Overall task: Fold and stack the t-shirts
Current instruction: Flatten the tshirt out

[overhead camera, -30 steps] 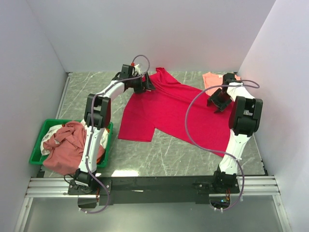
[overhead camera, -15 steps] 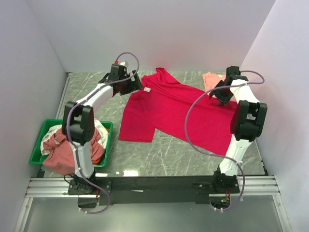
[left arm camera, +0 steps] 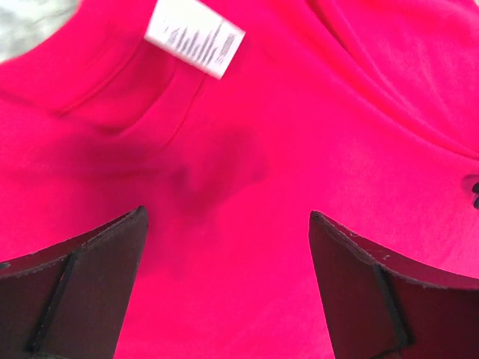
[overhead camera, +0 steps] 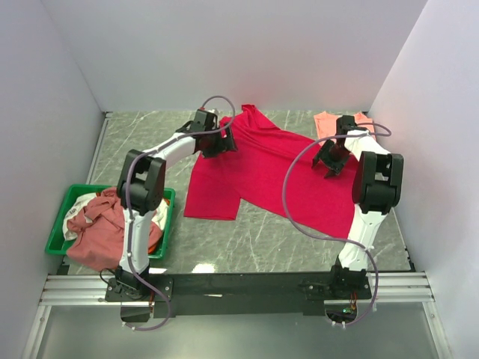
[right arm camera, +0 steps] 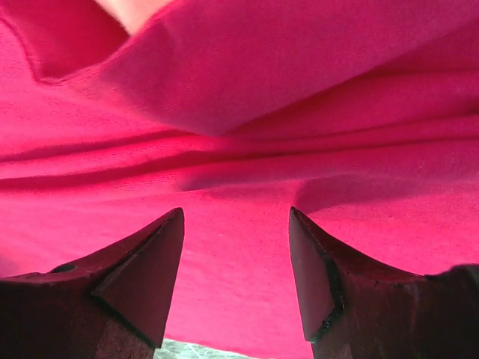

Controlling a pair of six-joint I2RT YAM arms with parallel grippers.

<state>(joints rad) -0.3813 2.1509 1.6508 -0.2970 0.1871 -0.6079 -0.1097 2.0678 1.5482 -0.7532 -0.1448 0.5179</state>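
Note:
Next, I close my left gripper on the near sleeve's corner (overhead camera: pixel 186 215) of the crimson-red t-shirt, the one closest to the green tray.
A crimson-red t-shirt (overhead camera: pixel 262 168) lies spread flat across the middle of the marble table. My left gripper (overhead camera: pixel 222 142) hovers open over its upper left part near the collar; in the left wrist view the jaws stand wide apart (left arm camera: pixel 228 217) over red cloth, with the white neck label (left arm camera: pixel 194 37) ahead. My right gripper (overhead camera: pixel 329 158) is open over the shirt's right side; in the right wrist view (right arm camera: pixel 236 213) it hangs over rumpled red folds. A salmon-pink t-shirt (overhead camera: pixel 327 123) lies at the back right, partly behind the right arm.
A green plastic tray (overhead camera: pixel 58 232) at the front left holds a heap of dusty rose (overhead camera: pixel 101 232), white and orange tees. White walls close in the table on three sides. A metal rail (overhead camera: pixel 239 288) runs along the near edge.
The left gripper swung left off the shirt, then came back right over the collar area. The right gripper moved toward the back, then returned down-left over the shirt's right side. The shirt has not moved.

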